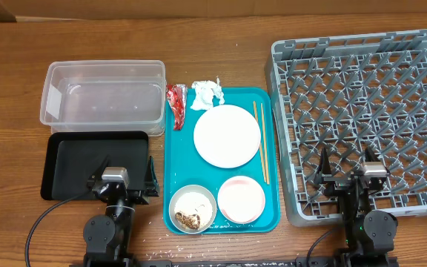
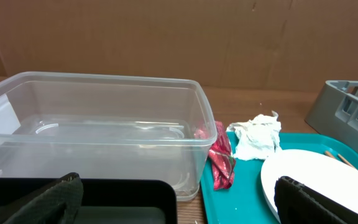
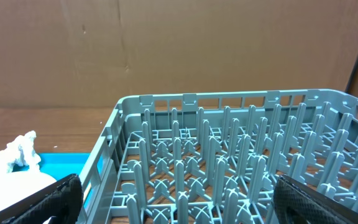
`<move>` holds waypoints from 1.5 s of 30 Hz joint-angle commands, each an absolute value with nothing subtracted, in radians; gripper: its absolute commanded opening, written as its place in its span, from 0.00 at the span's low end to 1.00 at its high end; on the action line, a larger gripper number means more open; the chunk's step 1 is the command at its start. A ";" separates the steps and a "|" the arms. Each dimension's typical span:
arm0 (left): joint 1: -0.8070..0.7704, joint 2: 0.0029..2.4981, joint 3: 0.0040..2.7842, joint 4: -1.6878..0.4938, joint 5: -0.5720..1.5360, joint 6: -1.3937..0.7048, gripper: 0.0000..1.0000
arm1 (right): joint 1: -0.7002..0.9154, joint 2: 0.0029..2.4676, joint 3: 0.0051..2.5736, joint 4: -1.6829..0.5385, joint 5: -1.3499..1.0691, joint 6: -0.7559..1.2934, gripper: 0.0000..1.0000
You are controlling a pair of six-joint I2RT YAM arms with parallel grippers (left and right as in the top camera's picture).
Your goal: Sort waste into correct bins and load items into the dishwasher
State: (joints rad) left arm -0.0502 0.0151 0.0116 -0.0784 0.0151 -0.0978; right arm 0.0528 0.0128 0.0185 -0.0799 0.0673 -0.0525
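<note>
My left gripper will grip the cup's rim at the pink bowl (image 1: pixel 224 203), on the side of the cup toward the white bowl with rice.
A white plate (image 1: pixel 227 135), chopsticks (image 1: pixel 261 141), a pink bowl (image 1: pixel 241 199) and a white bowl (image 1: pixel 193 209) holding rice and brown scraps lie on the teal tray. A white napkin (image 1: pixel 207 93) and a red wrapper (image 1: pixel 177 100) sit at its far left corner. The clear tub (image 1: pixel 102 93) stands behind the black tray (image 1: pixel 87 159). The grey rack (image 1: pixel 369 111) is at the right. My left gripper (image 1: pixel 124 176) is open and empty over the black tray's near right corner (image 2: pixel 179 205). My right gripper (image 1: pixel 347 169) is open and empty over the rack's near edge (image 3: pixel 179 202). No cup shows.
The teal serving tray (image 1: pixel 173 170) lies between the black tray and the rack. In the left wrist view the wrapper (image 2: pixel 221 163), napkin (image 2: pixel 257 137) and plate (image 2: pixel 309 174) lie right of the clear tub (image 2: pixel 92 124). A brown cardboard wall stands behind the table.
</note>
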 commanded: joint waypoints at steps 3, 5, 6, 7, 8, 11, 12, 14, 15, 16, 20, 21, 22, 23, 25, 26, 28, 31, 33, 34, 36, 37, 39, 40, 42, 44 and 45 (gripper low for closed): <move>-0.044 0.005 0.005 -0.076 0.019 -0.105 1.00 | 0.050 0.003 0.008 -0.075 0.066 -0.053 1.00; -0.044 0.005 0.005 -0.076 0.019 -0.105 1.00 | 0.050 0.003 0.008 -0.075 0.066 -0.053 1.00; -0.044 0.005 0.005 -0.076 0.019 -0.105 1.00 | 0.050 0.003 0.008 -0.075 0.066 -0.053 1.00; -0.044 0.005 0.005 -0.076 0.019 -0.105 1.00 | 0.050 0.003 0.008 -0.075 0.066 -0.053 1.00; -0.044 0.005 0.005 -0.076 0.019 -0.105 1.00 | 0.050 0.003 0.008 -0.075 0.066 -0.053 1.00; -0.044 0.005 0.005 -0.076 0.019 -0.105 1.00 | 0.050 0.003 0.008 -0.075 0.066 -0.053 1.00; -0.044 0.005 0.005 -0.076 0.019 -0.105 1.00 | 0.050 0.003 0.008 -0.075 0.066 -0.053 1.00; -0.044 0.005 0.005 -0.076 0.019 -0.105 1.00 | 0.050 0.003 0.008 -0.075 0.066 -0.053 1.00; -0.044 0.005 0.005 -0.076 0.019 -0.105 1.00 | 0.050 0.003 0.008 -0.075 0.066 -0.053 1.00; -0.044 0.005 0.005 -0.076 0.019 -0.105 1.00 | 0.050 0.003 0.008 -0.075 0.066 -0.053 1.00; -0.044 0.005 0.005 -0.076 0.019 -0.105 1.00 | 0.050 0.003 0.008 -0.075 0.066 -0.053 1.00; -0.044 0.005 0.005 -0.076 0.019 -0.105 1.00 | 0.050 0.003 0.008 -0.075 0.066 -0.053 1.00; -0.044 0.005 0.005 -0.076 0.019 -0.105 1.00 | 0.050 0.003 0.008 -0.075 0.066 -0.053 1.00; -0.044 0.005 0.005 -0.076 0.019 -0.105 1.00 | 0.050 0.003 0.008 -0.075 0.066 -0.053 1.00; -0.044 0.005 0.005 -0.076 0.019 -0.105 1.00 | 0.050 0.003 0.008 -0.075 0.066 -0.053 1.00; -0.044 0.005 0.005 -0.076 0.019 -0.105 1.00 | 0.050 0.003 0.008 -0.075 0.066 -0.053 1.00; -0.044 0.005 0.005 -0.076 0.019 -0.105 1.00 | 0.050 0.003 0.008 -0.075 0.066 -0.053 1.00; -0.044 0.005 0.005 -0.076 0.019 -0.105 1.00 | 0.050 0.003 0.008 -0.075 0.066 -0.053 1.00; -0.044 0.005 0.005 -0.076 0.019 -0.105 1.00 | 0.050 0.003 0.008 -0.075 0.066 -0.053 1.00; -0.044 0.005 0.005 -0.076 0.019 -0.105 1.00 | 0.050 0.003 0.008 -0.075 0.066 -0.053 1.00; -0.044 0.005 0.005 -0.076 0.019 -0.105 1.00 | 0.050 0.003 0.008 -0.075 0.066 -0.053 1.00; -0.044 0.005 0.005 -0.076 0.019 -0.105 1.00 | 0.050 0.003 0.008 -0.075 0.066 -0.053 1.00; -0.044 0.005 0.005 -0.076 0.019 -0.105 1.00 | 0.050 0.003 0.008 -0.075 0.065 -0.053 1.00; -0.044 0.005 0.005 -0.075 0.019 -0.105 1.00 | 0.050 0.003 0.008 -0.075 0.065 -0.053 1.00; -0.044 0.005 0.005 -0.073 0.020 -0.105 1.00 | 0.050 0.003 0.008 -0.076 0.065 -0.053 1.00; -0.045 0.005 0.005 -0.075 0.021 -0.106 1.00 | 0.050 0.003 0.008 -0.076 0.049 -0.053 1.00; -0.046 0.005 0.005 -0.075 0.025 -0.114 1.00 | 0.050 0.003 0.008 -0.076 0.038 -0.053 1.00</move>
State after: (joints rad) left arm -0.0502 0.0151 0.0116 -0.0784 0.0151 -0.0982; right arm 0.0532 0.0128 0.0185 -0.0799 0.0628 -0.0525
